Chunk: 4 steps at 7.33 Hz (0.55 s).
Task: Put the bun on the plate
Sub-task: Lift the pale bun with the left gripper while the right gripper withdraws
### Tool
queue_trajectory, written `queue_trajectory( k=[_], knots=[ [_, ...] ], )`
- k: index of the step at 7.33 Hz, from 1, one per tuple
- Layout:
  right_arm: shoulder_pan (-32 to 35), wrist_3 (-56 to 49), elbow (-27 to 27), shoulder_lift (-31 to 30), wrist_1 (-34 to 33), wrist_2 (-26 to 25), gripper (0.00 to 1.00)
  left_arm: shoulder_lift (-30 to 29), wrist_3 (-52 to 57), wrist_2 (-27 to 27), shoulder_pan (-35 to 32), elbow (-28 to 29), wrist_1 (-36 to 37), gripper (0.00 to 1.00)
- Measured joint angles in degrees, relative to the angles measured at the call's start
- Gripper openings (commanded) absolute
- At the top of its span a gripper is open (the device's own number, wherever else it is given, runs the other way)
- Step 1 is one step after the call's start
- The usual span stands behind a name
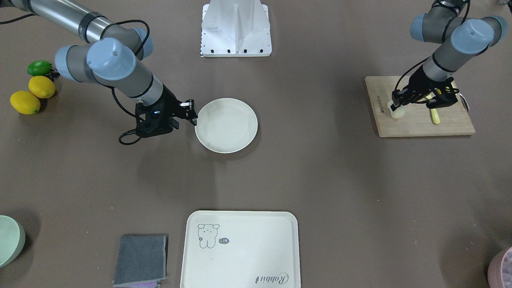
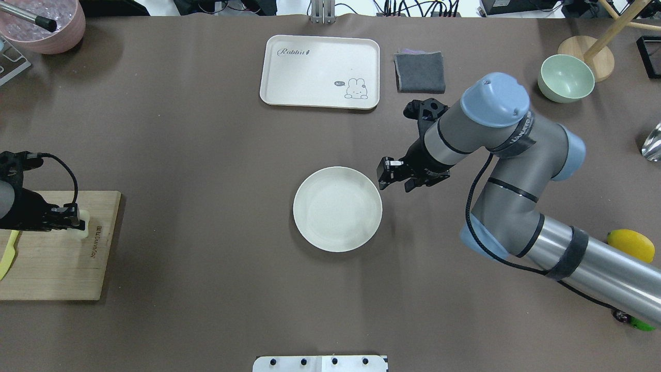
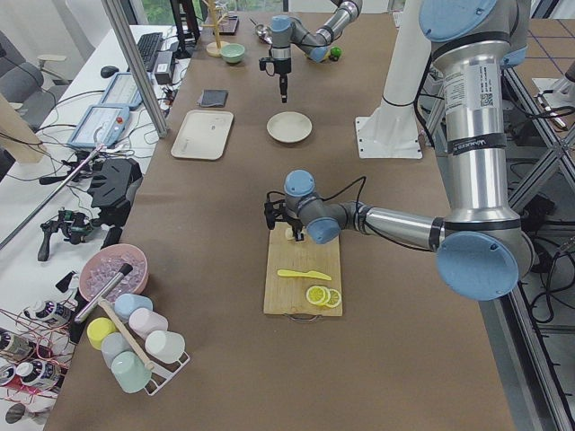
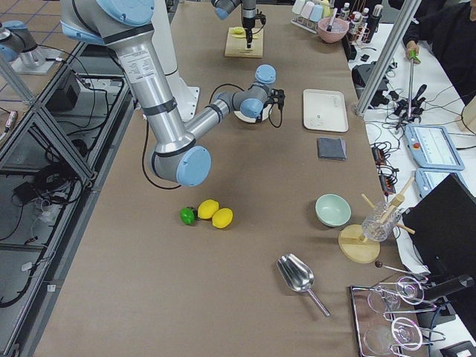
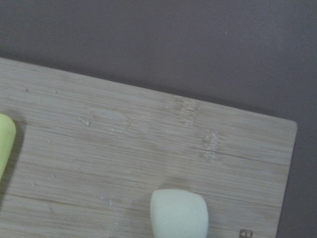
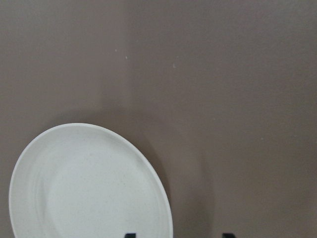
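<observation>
Next, my left gripper releases the pale cream bun close to the middle of the round off-white plate [image 1: 231, 124].
The pale cream bun [image 1: 398, 113] [image 2: 83, 230] [image 5: 179, 214] is at the corner of the wooden cutting board [image 1: 420, 122] [image 2: 51, 268]. My left gripper [image 1: 396, 105] [image 2: 72, 217] points down over it with its fingers shut on the bun's sides. I cannot tell whether the bun touches the board. The round off-white plate [image 1: 226, 125] [image 2: 337, 209] [image 6: 89, 188] lies bare at the table's middle. My right gripper [image 1: 191, 113] [image 2: 396, 180] stands open just beside the plate's rim with nothing in it.
A yellow plastic knife [image 1: 435, 116] and lemon slices [image 3: 319, 295] share the board. A cream tray [image 2: 320, 71], grey cloth [image 2: 420, 71] and green bowl [image 2: 566, 77] line the far side. Whole lemons [image 1: 25, 102] lie behind the right arm.
</observation>
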Motion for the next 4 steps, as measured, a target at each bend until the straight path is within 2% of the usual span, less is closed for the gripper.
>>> queue_trajectory(
  k=[2, 4],
  knots=[
    [7.87, -6.91, 3.29, -6.17, -0.15, 6.33, 1.0, -4.47, -3.04, -0.22, -0.02, -1.6, 2.17, 0.1],
    [13.89, -17.18, 4.18, -13.03, -0.17, 8.24, 1.0, -12.19, -9.18, 0.15, 0.8, -2.59, 5.79, 0.11]
  ],
)
